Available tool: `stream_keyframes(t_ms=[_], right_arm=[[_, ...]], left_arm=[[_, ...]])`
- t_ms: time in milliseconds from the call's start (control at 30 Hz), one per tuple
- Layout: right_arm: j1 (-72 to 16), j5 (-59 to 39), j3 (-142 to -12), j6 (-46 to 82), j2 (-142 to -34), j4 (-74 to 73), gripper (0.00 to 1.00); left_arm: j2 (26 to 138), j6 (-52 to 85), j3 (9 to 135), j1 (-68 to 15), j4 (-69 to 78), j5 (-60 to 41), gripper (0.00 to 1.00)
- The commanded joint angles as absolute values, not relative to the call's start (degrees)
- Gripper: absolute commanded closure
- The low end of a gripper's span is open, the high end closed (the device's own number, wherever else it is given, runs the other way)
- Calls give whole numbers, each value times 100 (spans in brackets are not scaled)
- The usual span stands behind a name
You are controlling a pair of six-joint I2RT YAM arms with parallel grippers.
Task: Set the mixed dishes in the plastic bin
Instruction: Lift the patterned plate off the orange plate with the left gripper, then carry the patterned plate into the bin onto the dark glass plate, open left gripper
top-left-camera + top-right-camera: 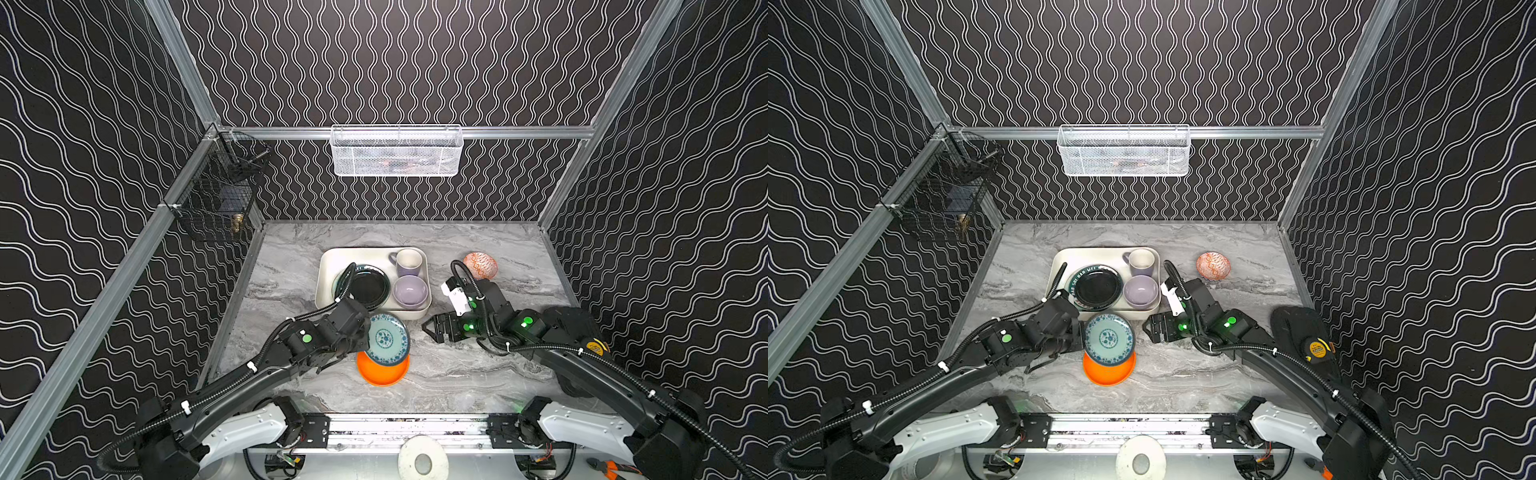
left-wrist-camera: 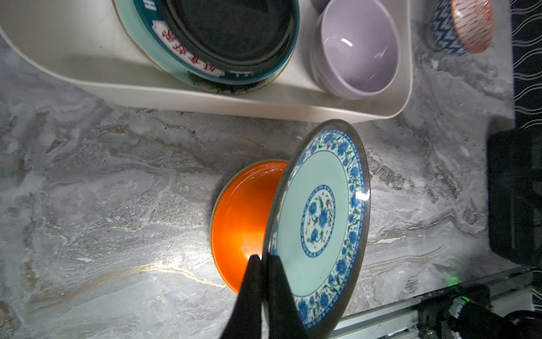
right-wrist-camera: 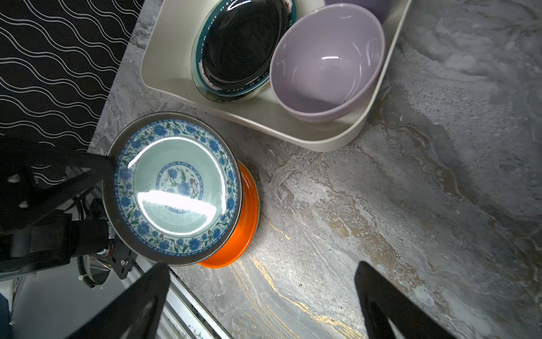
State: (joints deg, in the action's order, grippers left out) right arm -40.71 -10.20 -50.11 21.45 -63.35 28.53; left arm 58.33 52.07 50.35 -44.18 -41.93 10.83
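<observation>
My left gripper needs to let go of the floral plate on the black plate inside the cream plastic bin (image 1: pixel 368 287) (image 2: pixel 230 18). The floral plate still hangs over the orange plate.
A mint-green floral plate (image 1: pixel 387 340) hangs tilted over the orange plate (image 1: pixel 382 372), which lies on the marble table. My left gripper (image 2: pixel 264 258) is shut on the floral plate's (image 2: pixel 319 217) rim. My right gripper (image 3: pixel 261 265) stands open and empty just right of that plate (image 3: pixel 176 187), in both top views (image 1: pixel 428 328). Behind them, the cream plastic bin (image 1: pixel 332 257) holds a black plate (image 1: pixel 368 286) on a lettered plate, a lavender bowl (image 1: pixel 410 291) and a lavender mug (image 1: pixel 408 262). An orange-patterned bowl (image 1: pixel 480 265) sits on the table right of the bin.
A white wire-mesh basket (image 1: pixel 397 151) hangs on the back wall and a black wire basket (image 1: pixel 220 191) on the left wall. A black object (image 1: pixel 577 320) with a yellow tape measure (image 1: pixel 596 347) lies at the right edge. A metal rail (image 1: pixel 407 428) runs along the front.
</observation>
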Motion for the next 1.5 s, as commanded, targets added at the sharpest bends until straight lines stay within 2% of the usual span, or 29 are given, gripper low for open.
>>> stream_keyframes(t_ms=[0, 233, 467, 667, 1033, 1467], right_arm=[[-4062, -1002, -5210, 2096, -6319, 2996, 1], [-4066, -1132, -5551, 2045, -6435, 3065, 1], [-4061, -1155, -5961, 1895, -6643, 3190, 1], [-4054, -1332, -6045, 1872, -6832, 3106, 1], [-4044, -1495, -6184, 1798, -7100, 3074, 1], [-3875, -1555, -6171, 1749, -7244, 3050, 1]], left_arm=[[5961, 4950, 5440, -4373, -4432, 1563, 100], [6467, 4396, 6057, -3671, -4363, 1618, 100], [7020, 3795, 6346, -2174, -3755, 761, 100], [7759, 3649, 6550, -1584, -3297, 223, 100], [8797, 3684, 6501, -1136, -2524, -368, 100], [9378, 3612, 6505, -1107, -2439, -400, 98]])
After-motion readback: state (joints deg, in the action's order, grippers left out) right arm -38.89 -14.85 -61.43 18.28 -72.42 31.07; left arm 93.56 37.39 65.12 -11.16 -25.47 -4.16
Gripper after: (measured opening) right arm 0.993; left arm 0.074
